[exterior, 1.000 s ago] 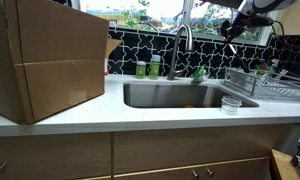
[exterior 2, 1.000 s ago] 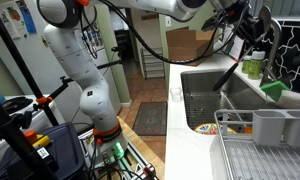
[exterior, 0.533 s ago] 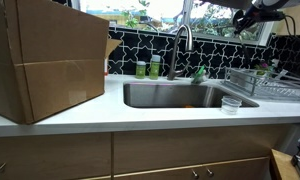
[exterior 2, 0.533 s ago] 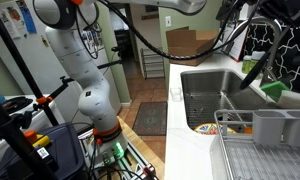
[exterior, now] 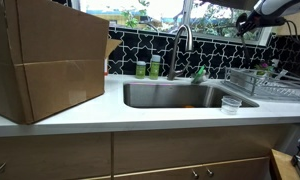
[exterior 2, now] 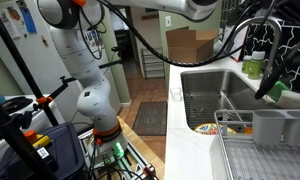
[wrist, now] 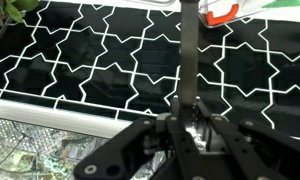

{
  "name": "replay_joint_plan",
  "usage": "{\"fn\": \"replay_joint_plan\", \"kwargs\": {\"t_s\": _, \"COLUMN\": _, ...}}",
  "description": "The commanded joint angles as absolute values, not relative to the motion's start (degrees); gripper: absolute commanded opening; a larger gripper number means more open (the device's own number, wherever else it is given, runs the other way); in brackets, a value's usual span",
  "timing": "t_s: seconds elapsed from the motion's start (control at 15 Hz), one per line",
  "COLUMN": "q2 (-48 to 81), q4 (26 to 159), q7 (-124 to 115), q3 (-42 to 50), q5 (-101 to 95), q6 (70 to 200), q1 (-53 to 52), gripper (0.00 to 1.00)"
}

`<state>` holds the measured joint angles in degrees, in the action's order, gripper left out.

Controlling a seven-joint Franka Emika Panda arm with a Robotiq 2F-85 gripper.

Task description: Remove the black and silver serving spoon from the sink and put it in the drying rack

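Note:
My gripper is going to the sink-side end of the drying rack (exterior: 237, 70) (wrist: 180, 4), near the black tile wall. It will let go of the serving spoon there. The spoon now hangs slanted above that end of the rack.
My gripper (wrist: 190, 118) is shut on the dark, slim serving spoon (wrist: 190, 50), whose handle runs straight up the wrist view in front of the black patterned tile wall. In an exterior view the gripper (exterior: 250, 20) is high at the top right, above the wire drying rack (exterior: 265, 83) and to the right of the steel sink (exterior: 180, 96). In an exterior view the spoon (exterior 2: 274, 68) hangs slanted above the sink-side end of the rack (exterior 2: 260, 150). A corner of the window (wrist: 30, 150) shows at the wrist view's lower left.
A large cardboard box (exterior: 50, 60) stands on the counter left of the sink. The curved faucet (exterior: 183, 42), green bottles (exterior: 148, 68) and a green sponge (exterior: 199, 74) line the back. A small clear cup (exterior: 230, 103) stands in front of the rack.
The gripper has carried the spoon further from over the sink toward the rack side, staying high.

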<state>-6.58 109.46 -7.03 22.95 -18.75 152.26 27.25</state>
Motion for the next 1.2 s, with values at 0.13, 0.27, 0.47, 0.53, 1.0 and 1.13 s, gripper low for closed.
{"fn": "replay_joint_plan", "kwargs": {"t_s": 0.13, "q2": -5.2, "q4": 109.49, "q7": -8.2, "q3": 24.02, "q5": -21.53, "q6": 154.84, "q1": 28.4, "gripper": 0.05}}
{"fn": "replay_joint_plan", "kwargs": {"t_s": 0.27, "q2": -4.87, "q4": 109.59, "q7": -8.56, "q3": 24.36, "q5": -21.94, "q6": 155.86, "q1": 28.69, "gripper": 0.05}}
{"fn": "replay_joint_plan", "kwargs": {"t_s": 0.47, "q2": -4.81, "q4": 110.79, "q7": -11.66, "q3": 23.96, "q5": -23.28, "q6": 157.58, "q1": 29.26, "gripper": 0.05}}
{"fn": "replay_joint_plan", "kwargs": {"t_s": 0.53, "q2": -4.8, "q4": 111.24, "q7": -12.63, "q3": 23.85, "q5": -24.07, "q6": 158.08, "q1": 29.31, "gripper": 0.05}}
{"fn": "replay_joint_plan", "kwargs": {"t_s": 1.0, "q2": -4.17, "q4": 113.19, "q7": -19.35, "q3": 24.16, "q5": -31.03, "q6": 161.02, "q1": 29.72, "gripper": 0.05}}
{"fn": "replay_joint_plan", "kwargs": {"t_s": 1.13, "q2": -4.28, "q4": 113.76, "q7": -21.78, "q3": 24.01, "q5": -32.78, "q6": 161.05, "q1": 29.86, "gripper": 0.05}}
